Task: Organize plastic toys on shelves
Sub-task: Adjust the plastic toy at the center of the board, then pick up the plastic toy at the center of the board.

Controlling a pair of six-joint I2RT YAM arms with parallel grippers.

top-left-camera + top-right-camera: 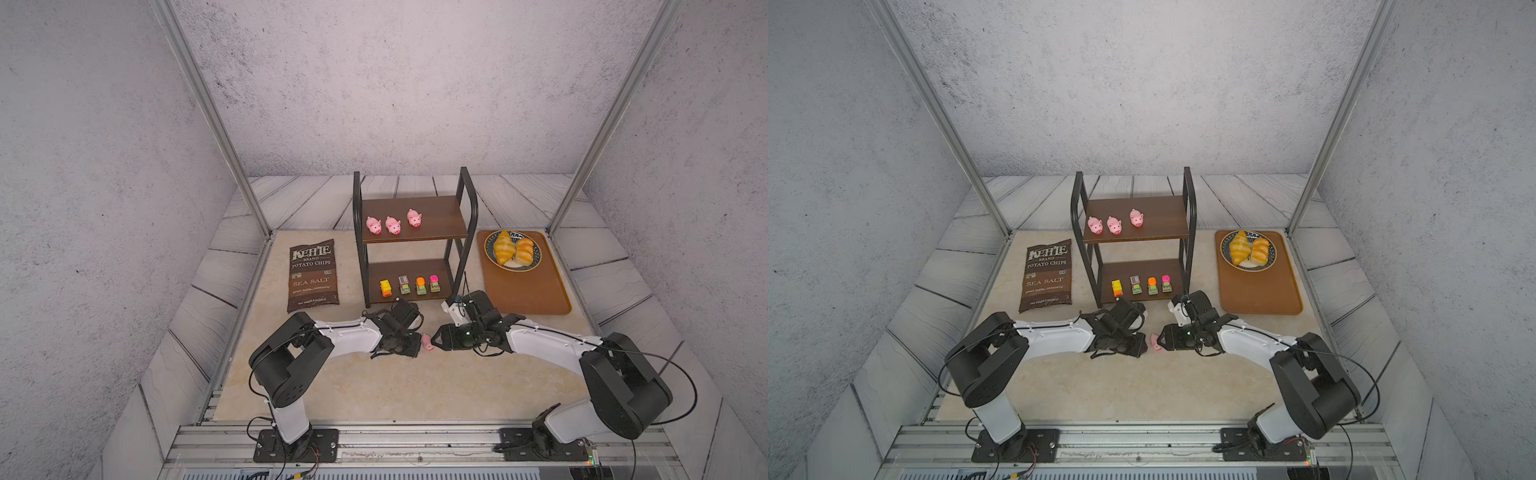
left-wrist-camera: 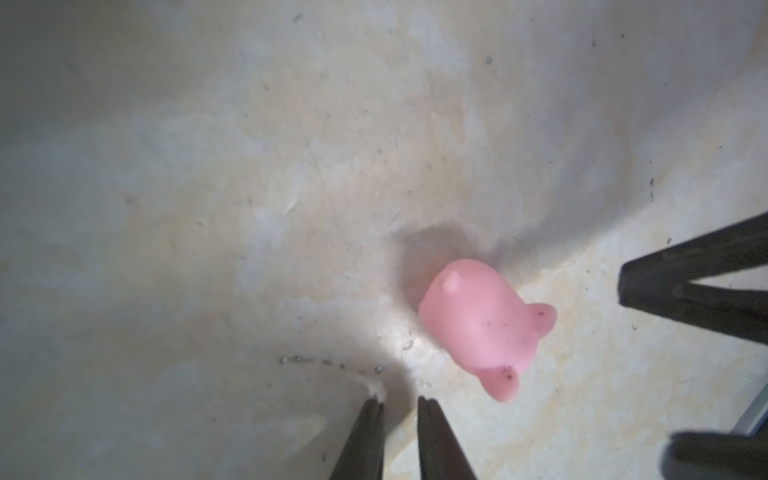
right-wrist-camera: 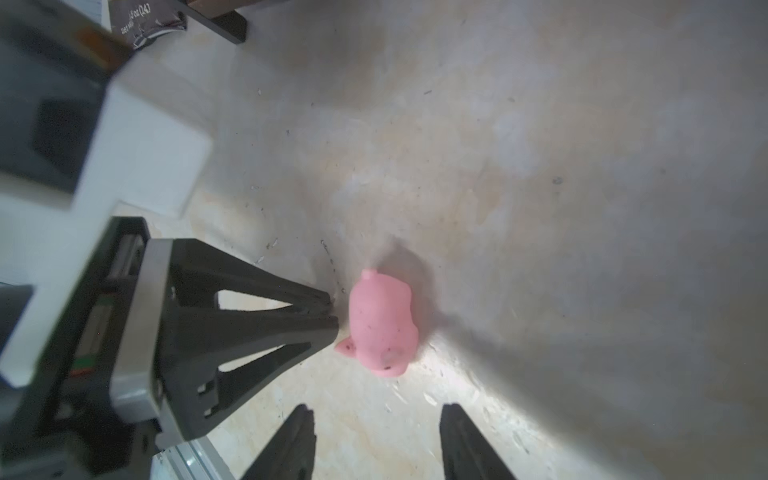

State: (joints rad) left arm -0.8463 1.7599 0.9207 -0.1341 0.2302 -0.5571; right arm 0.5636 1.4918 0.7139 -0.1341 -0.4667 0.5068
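Note:
I need to move my right gripper forward and grip the head (image 3: 385, 360) while my left gripper backs off, since the pink pig lies beyond my right fingertips with its head toward them.
One pink pig (image 1: 428, 341) (image 1: 1156, 343) lies on its side on the table between my two grippers. My left gripper (image 1: 417, 345) (image 2: 400, 405) is just left of it, its fingertips nearly together with nothing between them. My right gripper (image 1: 434, 341) (image 3: 376, 409) stands open, and the pig (image 3: 382, 324) lies beyond its fingertips, not between them. In the left wrist view the pig (image 2: 482, 328) sits off to one side of the tips. The shelves (image 1: 436, 216) hold three pigs (image 1: 393, 225) on the top board. Several trucks (image 1: 420, 286) stand in a row on the lower board.
A Kettle chips bag (image 1: 312, 274) lies left of the shelves. To their right a brown tray (image 1: 528, 291) carries a plate (image 1: 489, 254) with two croissants. Metal frame posts (image 1: 232, 158) rise at the back corners.

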